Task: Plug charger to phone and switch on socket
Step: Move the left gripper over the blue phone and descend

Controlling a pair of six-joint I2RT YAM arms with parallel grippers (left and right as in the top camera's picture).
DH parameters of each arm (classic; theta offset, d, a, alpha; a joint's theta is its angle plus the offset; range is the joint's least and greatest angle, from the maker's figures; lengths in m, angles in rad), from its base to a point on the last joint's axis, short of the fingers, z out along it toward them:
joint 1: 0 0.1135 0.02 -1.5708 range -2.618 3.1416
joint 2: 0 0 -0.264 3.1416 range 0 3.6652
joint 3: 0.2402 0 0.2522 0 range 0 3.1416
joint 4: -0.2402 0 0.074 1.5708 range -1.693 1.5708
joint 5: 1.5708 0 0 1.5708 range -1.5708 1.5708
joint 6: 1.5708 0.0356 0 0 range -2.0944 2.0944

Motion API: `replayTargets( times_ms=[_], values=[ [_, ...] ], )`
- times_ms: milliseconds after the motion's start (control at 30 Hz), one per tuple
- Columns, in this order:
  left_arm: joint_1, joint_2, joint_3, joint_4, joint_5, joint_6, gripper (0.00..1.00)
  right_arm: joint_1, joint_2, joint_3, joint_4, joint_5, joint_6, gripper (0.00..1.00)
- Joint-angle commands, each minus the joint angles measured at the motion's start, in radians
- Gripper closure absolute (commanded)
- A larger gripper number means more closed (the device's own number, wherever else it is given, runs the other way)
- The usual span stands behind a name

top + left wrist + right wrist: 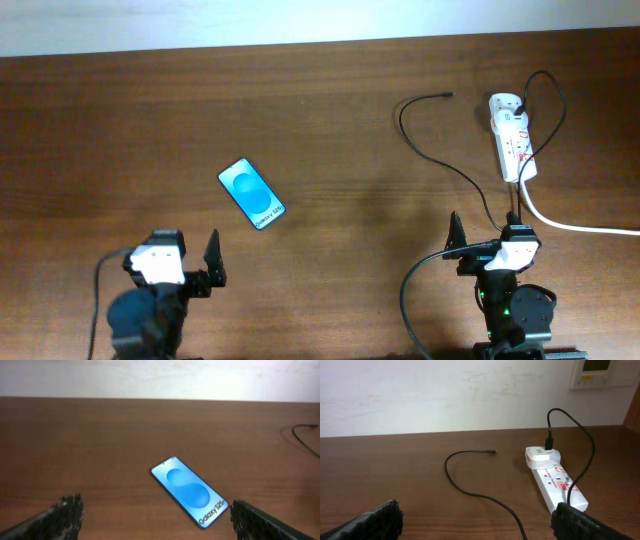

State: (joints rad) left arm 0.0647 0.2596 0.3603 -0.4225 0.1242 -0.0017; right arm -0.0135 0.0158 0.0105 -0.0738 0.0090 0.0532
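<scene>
My left gripper should go to the phone next and close across the phone's middle (249, 192) (188, 489), with one finger on each of the phone's long sides.
The phone (252, 194) lies flat on the table left of centre, its bright blue screen up; in the left wrist view (190, 491) it lies just ahead of my fingers, black text toward me. The white socket strip (511, 137) lies at the far right and also shows in the right wrist view (555, 478). The thin black charger cable (440, 160) loops from the strip across the table, and its free connector tip (446, 95) rests apart from the phone; the tip also shows in the right wrist view (492, 452). My left gripper (190, 262) and right gripper (480, 243) are open and empty.
A thick white cord (570, 222) runs from the strip off the right edge. A pale wall borders the table's far edge, with a wall panel (600, 372) at the upper right.
</scene>
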Motion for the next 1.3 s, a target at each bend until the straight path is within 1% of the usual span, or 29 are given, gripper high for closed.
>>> replayTargets(
  times_ms=[0,67,100,167,233,300,333,367,400,433,500,533,567,600,667,733,767,867,933,967,1033,1067,1267],
  values=[
    [-0.003,0.173,0.168,-0.044,0.013,-0.010,0.01,-0.006,-0.010,-0.005,-0.006,-0.005,0.003,0.02],
    [-0.008,0.297,0.281,-0.104,0.030,-0.010,0.01,-0.006,-0.010,-0.005,-0.006,-0.005,0.003,0.02],
    [-0.021,0.401,0.383,-0.174,0.037,-0.013,0.01,-0.006,-0.010,-0.005,-0.006,-0.005,0.003,0.02],
    [-0.045,0.539,0.532,-0.292,0.037,-0.043,0.01,-0.006,-0.010,-0.005,-0.006,-0.005,0.003,0.02],
    [-0.086,0.706,0.723,-0.440,0.047,-0.052,0.01,-0.006,-0.010,-0.005,-0.006,-0.005,0.003,0.02],
    [-0.129,0.829,0.895,-0.566,0.106,-0.051,0.01,-0.006,-0.010,-0.005,-0.006,-0.005,0.003,0.02],
    [-0.154,0.890,0.981,-0.605,0.179,-0.051,0.01,-0.006,-0.010,-0.005,-0.006,-0.005,0.003,0.02],
    [-0.171,0.930,1.031,-0.615,0.278,-0.051,0.01,-0.006,-0.010,-0.005,-0.006,-0.005,0.003,0.02],
    [-0.190,0.967,1.067,-0.669,0.400,-0.051,0.01,-0.006,-0.010,-0.005,-0.006,-0.005,0.003,0.02],
    [-0.203,0.987,1.071,-0.712,0.406,-0.050,0.01,-0.006,-0.010,-0.005,-0.006,-0.005,0.003,0.02],
    [-0.209,1.019,1.068,-0.700,0.417,-0.063,0.01,-0.006,-0.010,-0.005,-0.006,-0.005,0.003,0.02],
    [-0.209,1.036,1.068,-0.696,0.421,-0.120,0.01,-0.006,-0.010,-0.005,-0.006,-0.005,0.003,0.02],
    [-0.209,1.050,1.069,-0.694,0.391,-0.195,0.01,-0.006,-0.010,-0.005,-0.006,-0.005,0.003,0.02],
    [-0.213,1.057,1.069,-0.695,0.293,-0.290,0.01,-0.006,-0.010,-0.005,-0.006,-0.005,0.003,0.02],
    [-0.235,1.073,1.081,-0.717,0.023,-0.502,0.00,-0.006,-0.010,-0.005,-0.006,-0.005,0.003,0.01],
    [-0.259,1.099,1.116,-0.746,-0.098,-0.604,0.00,-0.006,-0.010,-0.005,-0.006,-0.005,0.003,0.02],
    [-0.268,1.125,1.152,-0.763,-0.122,-0.632,0.00,-0.006,-0.010,-0.005,-0.006,-0.005,0.003,0.02],
    [-0.274,1.262,1.294,-0.824,-0.140,-0.643,0.01,-0.006,-0.010,-0.005,-0.006,-0.005,0.003,0.02],
    [-0.274,1.400,1.405,-0.878,-0.151,-0.669,0.03,-0.006,-0.010,-0.005,-0.006,-0.005,0.003,0.02],
    [-0.274,1.457,1.435,-0.888,-0.152,-0.686,0.02,-0.006,-0.010,-0.005,-0.006,-0.005,0.003,0.02],
    [-0.273,1.528,1.447,-0.892,-0.152,-0.707,0.01,-0.006,-0.010,-0.005,-0.006,-0.005,0.003,0.02],
    [-0.273,1.590,1.447,-0.893,-0.151,-0.709,0.01,-0.006,-0.010,-0.005,-0.006,-0.005,0.003,0.02],
    [-0.274,1.786,1.447,-0.895,-0.143,-0.709,0.01,-0.006,-0.010,-0.005,-0.006,-0.005,0.003,0.02]
  ],
)
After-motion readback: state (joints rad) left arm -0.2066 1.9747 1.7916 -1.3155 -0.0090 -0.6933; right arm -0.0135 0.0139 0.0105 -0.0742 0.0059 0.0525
